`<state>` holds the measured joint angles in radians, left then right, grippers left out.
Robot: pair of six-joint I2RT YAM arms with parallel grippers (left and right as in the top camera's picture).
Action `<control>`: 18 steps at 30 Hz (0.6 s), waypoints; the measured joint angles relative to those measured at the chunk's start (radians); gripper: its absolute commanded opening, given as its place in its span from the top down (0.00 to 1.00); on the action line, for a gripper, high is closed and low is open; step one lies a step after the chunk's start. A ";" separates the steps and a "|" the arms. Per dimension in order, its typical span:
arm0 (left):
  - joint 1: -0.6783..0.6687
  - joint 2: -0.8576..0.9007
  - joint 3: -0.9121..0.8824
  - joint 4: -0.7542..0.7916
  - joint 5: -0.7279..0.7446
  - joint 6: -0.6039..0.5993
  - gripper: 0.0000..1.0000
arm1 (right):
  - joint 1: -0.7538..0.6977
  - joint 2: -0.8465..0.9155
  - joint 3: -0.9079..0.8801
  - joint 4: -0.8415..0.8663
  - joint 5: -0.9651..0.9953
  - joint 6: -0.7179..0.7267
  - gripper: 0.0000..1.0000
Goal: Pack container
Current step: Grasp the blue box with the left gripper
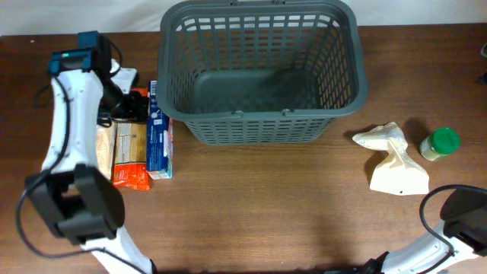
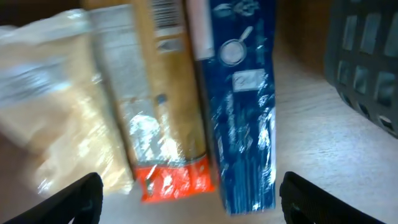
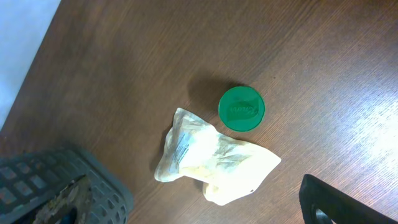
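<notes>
The robot's left gripper will next go to the blue box beside the dark grey basket and close across the box's middle [image 1: 158, 125] [image 2: 237, 70].
The dark grey slotted basket [image 1: 262, 76] stands at the back middle of the table and looks empty; its wall shows in the left wrist view [image 2: 367, 68] and its corner in the right wrist view [image 3: 68, 186]. My left gripper [image 2: 193, 202] is open above a blue box [image 2: 242, 106], a tan packet with an orange end [image 2: 161, 112] and a clear bag of pale contents [image 2: 56, 106], touching none of them. My right gripper [image 3: 205, 208] hangs above a crumpled cream bag [image 3: 214, 158]; both fingers show, set far apart, so it looks open and empty.
A jar with a green lid [image 3: 241, 109] stands just beyond the cream bag, at the right of the table [image 1: 441, 143]. The blue box [image 1: 158, 133] lies close beside the basket's left front corner. The left arm [image 1: 72, 114] stretches over the table's left side.
</notes>
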<state>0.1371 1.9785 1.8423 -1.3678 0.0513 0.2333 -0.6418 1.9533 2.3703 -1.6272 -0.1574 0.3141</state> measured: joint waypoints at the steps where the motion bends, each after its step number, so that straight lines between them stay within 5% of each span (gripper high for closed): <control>1: 0.000 0.026 0.000 0.006 0.017 0.014 0.18 | 0.000 0.000 0.000 0.000 0.000 0.000 0.01; 18: -0.016 0.217 0.000 0.051 0.170 0.127 0.23 | 0.000 0.000 0.000 0.000 0.000 0.000 0.01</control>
<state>0.1215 2.1960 1.8420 -1.3167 0.2214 0.3607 -0.6418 1.9533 2.3703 -1.6272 -0.1574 0.3138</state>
